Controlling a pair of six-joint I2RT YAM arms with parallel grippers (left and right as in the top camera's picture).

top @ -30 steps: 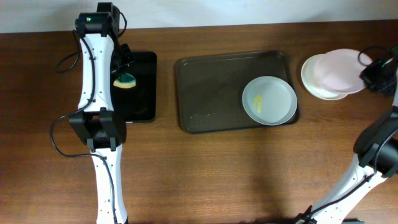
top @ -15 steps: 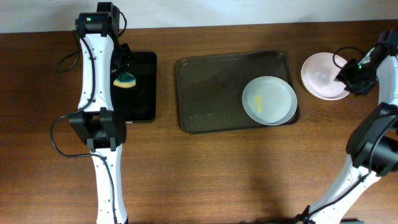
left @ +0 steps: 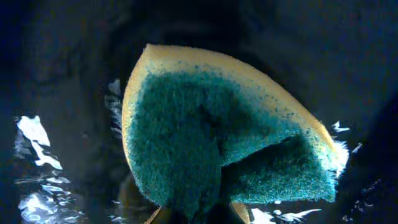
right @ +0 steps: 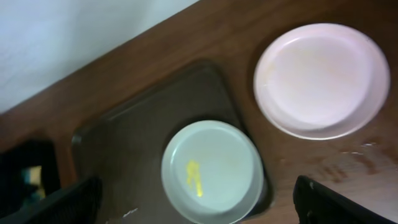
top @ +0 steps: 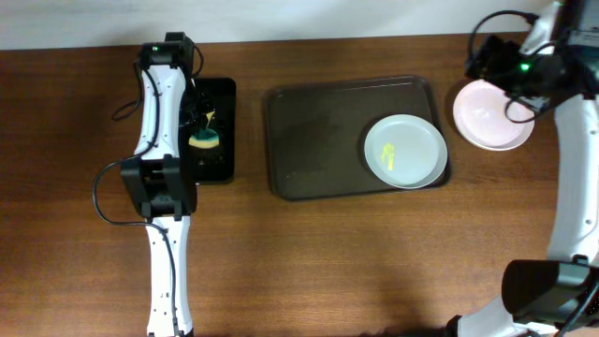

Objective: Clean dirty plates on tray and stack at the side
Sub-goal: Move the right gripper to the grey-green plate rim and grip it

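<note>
Next, my right gripper closes on the white plate's rim (top: 445, 150) (right: 259, 157), on the side that faces the pinkish-white plate, to hold the plate for the sponge.
The brown-grey tray (top: 318, 140) holds one white plate (top: 405, 152) at its right end, with a yellow smear (right: 194, 176) in its middle. To the right of the tray, on the wood, a pinkish-white plate (top: 491, 114) tops a small stack (right: 320, 78). My right gripper (top: 491, 65) hovers high by the stack's back edge; its fingers (right: 68, 202) are spread wide and open, and nothing sits between them. My left gripper (left: 196, 214) is shut on a yellow-and-green sponge (left: 217, 137), held over the black tray (top: 223, 112).
The glossy black tray (left: 56, 155) at the left looks wet, with bright reflections. The left arm (top: 164, 131) runs along its left side. The right arm (top: 571, 187) rises along the table's right edge. Bare wood (top: 356, 262) spans the front.
My right gripper set the pinkish plate on the stack, opened, and lifted away toward the back. The left gripper shifted the sponge slightly right and forward over the black tray.
</note>
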